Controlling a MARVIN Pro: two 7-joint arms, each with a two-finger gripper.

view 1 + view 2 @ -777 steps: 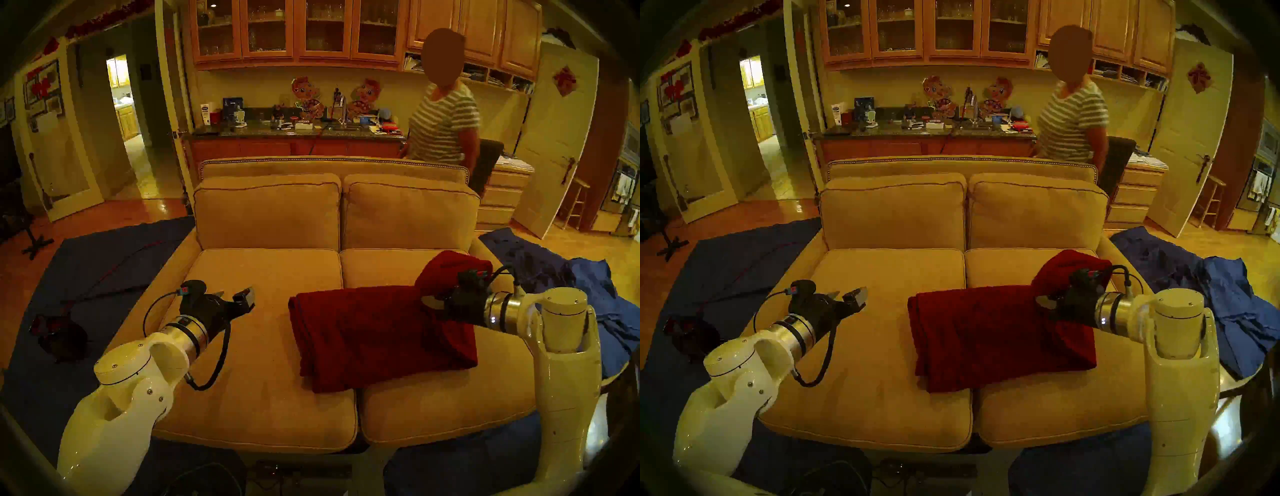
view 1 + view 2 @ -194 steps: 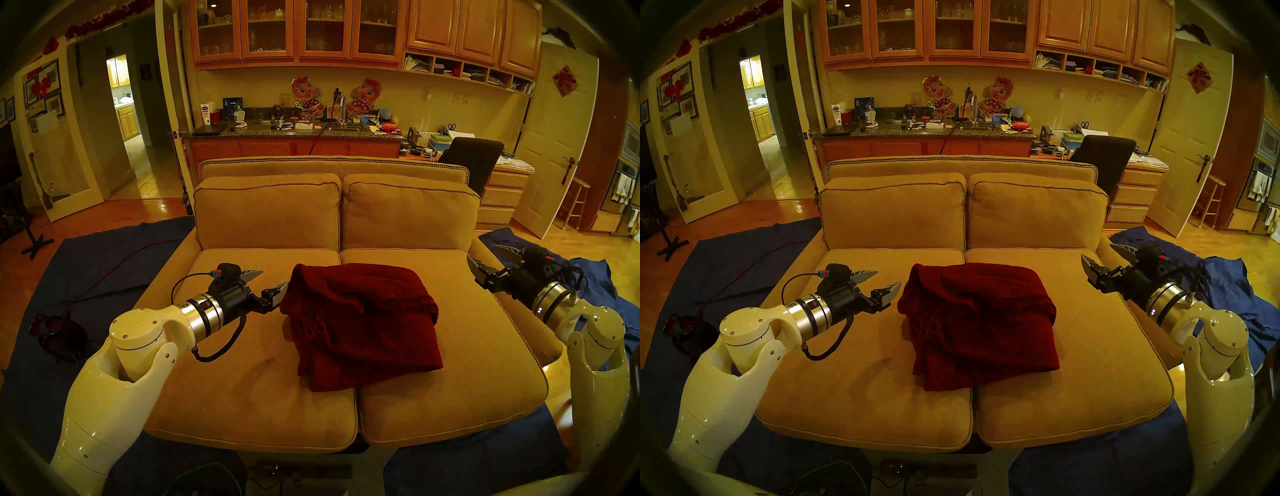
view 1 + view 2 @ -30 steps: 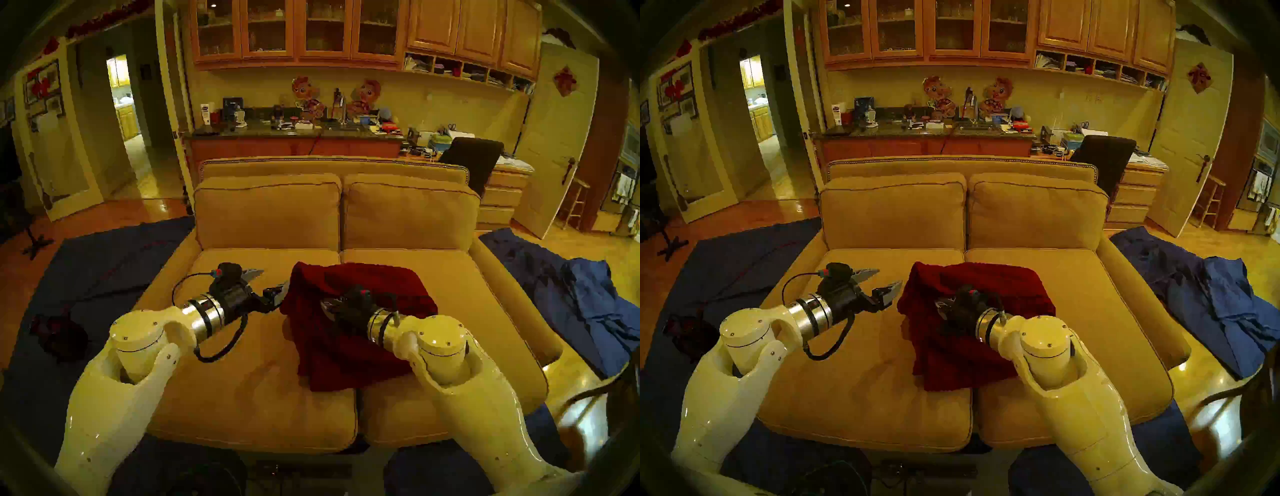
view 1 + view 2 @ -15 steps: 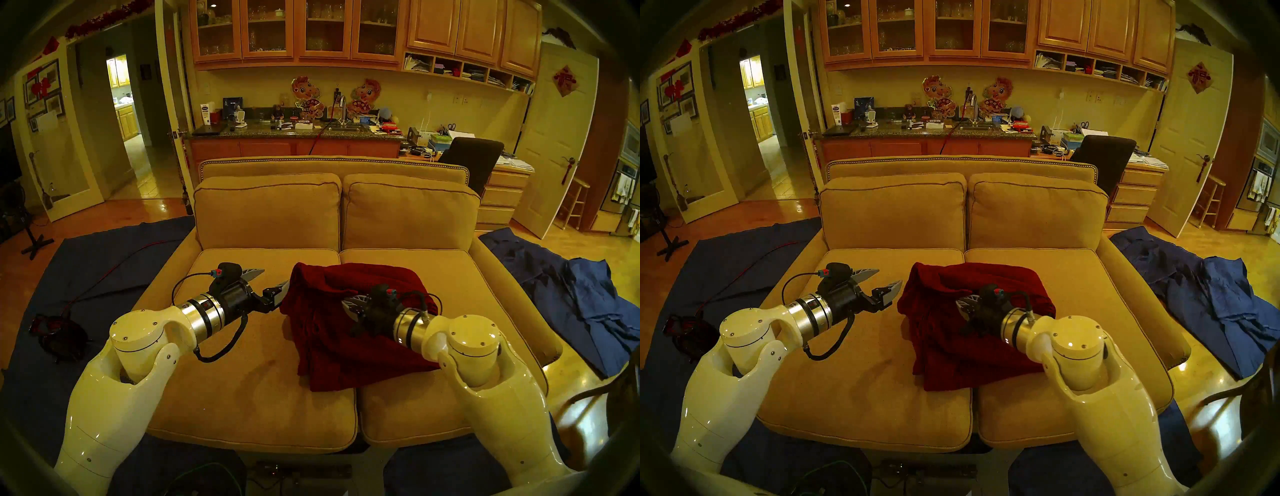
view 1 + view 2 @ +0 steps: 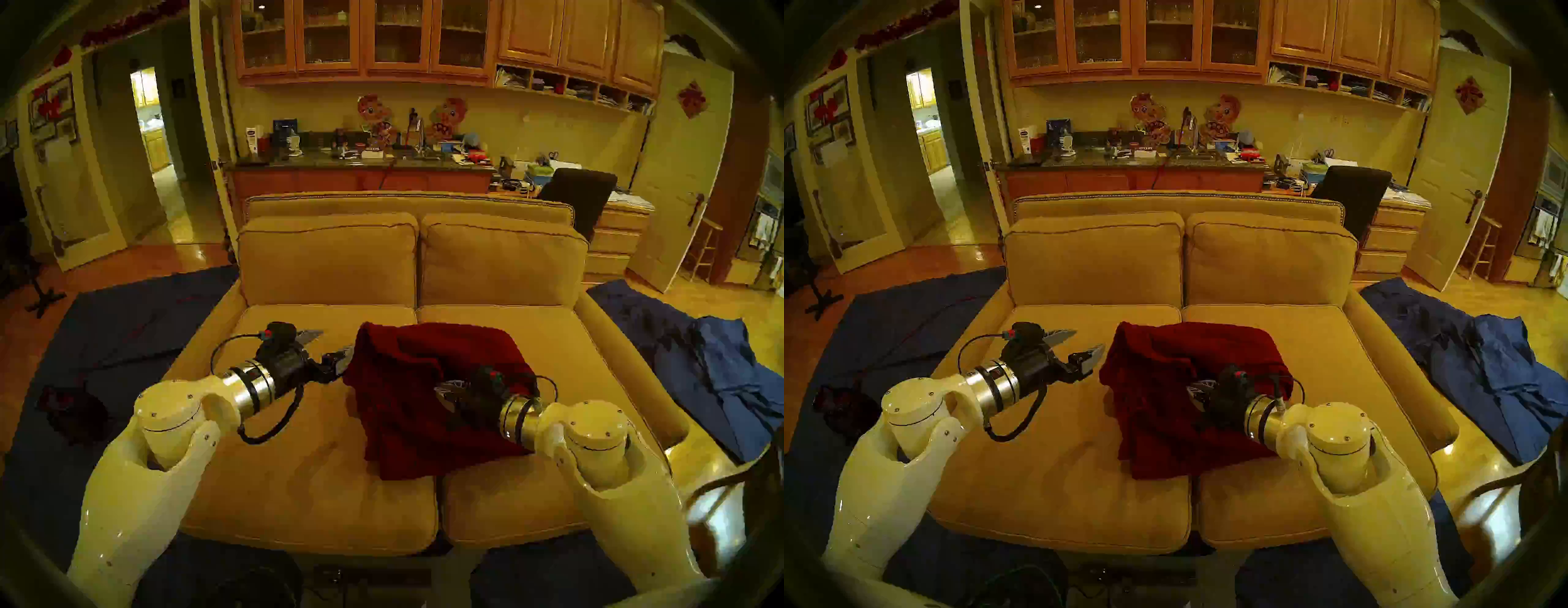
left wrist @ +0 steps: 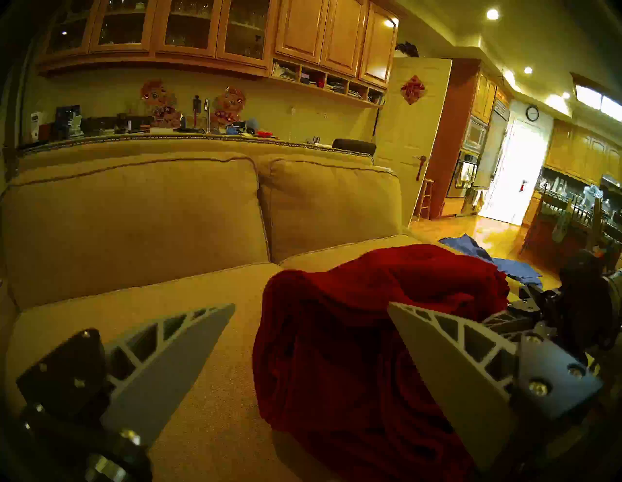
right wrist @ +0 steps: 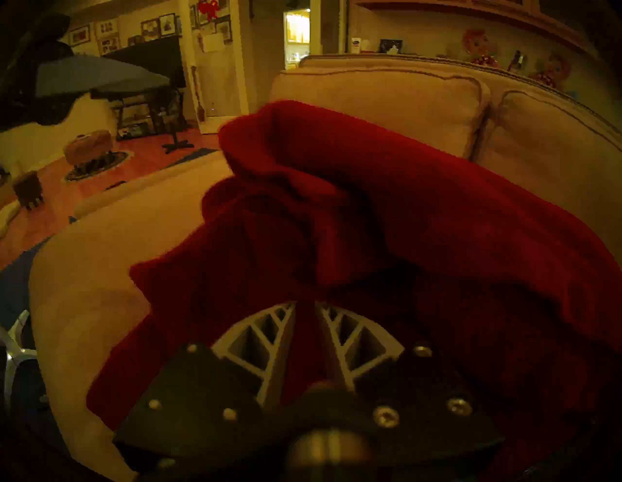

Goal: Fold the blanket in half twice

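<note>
Next, my right gripper will move over to the blanket's side [image 5: 392, 364] near my left gripper and open its fingers there.
The dark red blanket [image 5: 407, 407] lies in a rumpled, folded heap across the seam of the two sofa seat cushions, also in the other head view [image 5: 1157, 407]. My right gripper [image 5: 441, 392] is over its right part, nearly shut but not gripping the blanket [image 7: 437, 218]; cloth shows through the narrow gap between the fingers [image 7: 269, 333]. My left gripper [image 5: 331, 344] hovers open at the blanket's far left edge. In its wrist view the blanket [image 6: 336, 353] sits between and beyond the spread fingers [image 6: 168, 353], which hold nothing.
The tan sofa [image 5: 322, 467] has two upright back cushions [image 5: 331, 263] behind the blanket. Dark blue cloths lie on the floor at the left [image 5: 119, 322] and right [image 5: 700, 365]. A cluttered counter [image 5: 360, 163] and a black chair [image 5: 581, 191] stand behind.
My right gripper, nearly shut and holding nothing, has moved left and toward the sofa's front, while the cloth has stayed in place. The left arm has moved a little and stayed open.
</note>
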